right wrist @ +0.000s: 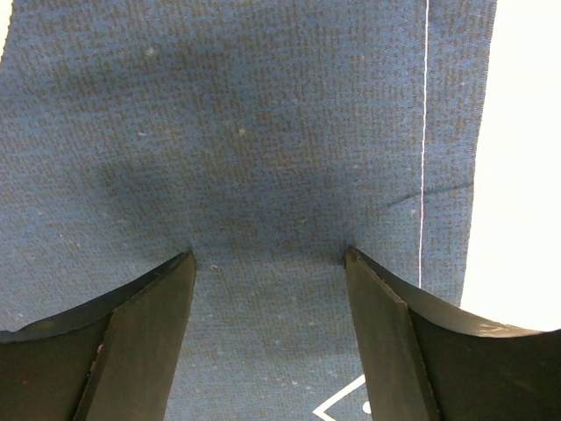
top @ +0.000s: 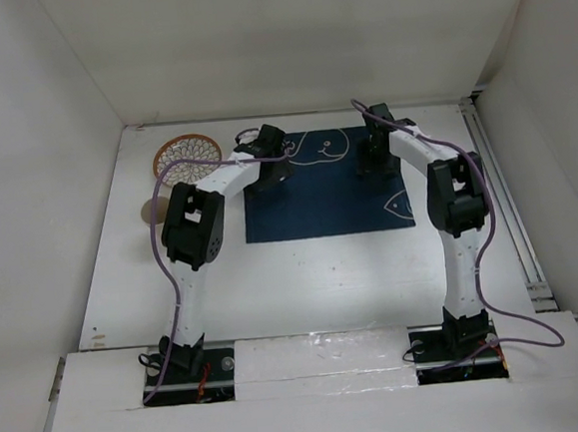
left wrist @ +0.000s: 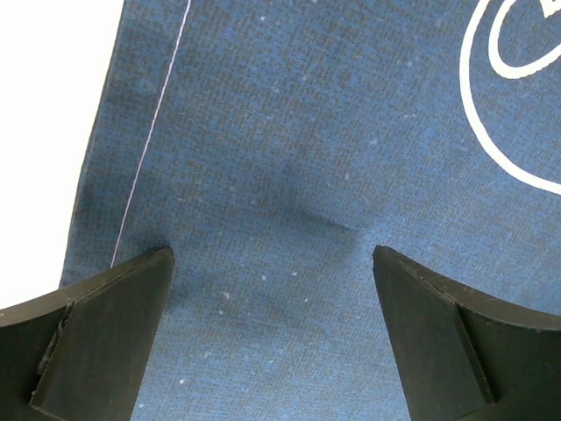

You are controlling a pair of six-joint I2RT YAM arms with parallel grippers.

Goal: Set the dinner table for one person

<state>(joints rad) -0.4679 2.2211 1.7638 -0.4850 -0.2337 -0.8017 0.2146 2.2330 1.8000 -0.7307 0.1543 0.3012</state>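
The robot's left gripper will next close on the brown rim of the round plate (top: 157, 169), on the side of the plate away from the navy blue placemat.
A navy blue placemat (top: 328, 198) with white line drawings lies flat on the white dinner table (top: 304, 275), toward the far middle. My left gripper (top: 269, 178) is open, its tips down on or just above the placemat's far left part (left wrist: 272, 254). My right gripper (top: 373, 164) is open, its tips down on the placemat's far right part (right wrist: 267, 254). Neither gripper holds anything. The placemat's stitched left edge shows in the left wrist view, its right edge in the right wrist view.
A round plate with a flower pattern and a brown rim (top: 186, 156) lies at the far left of the table. A small pale cup stands by the left arm's elbow. White walls close the table at the back and both sides.
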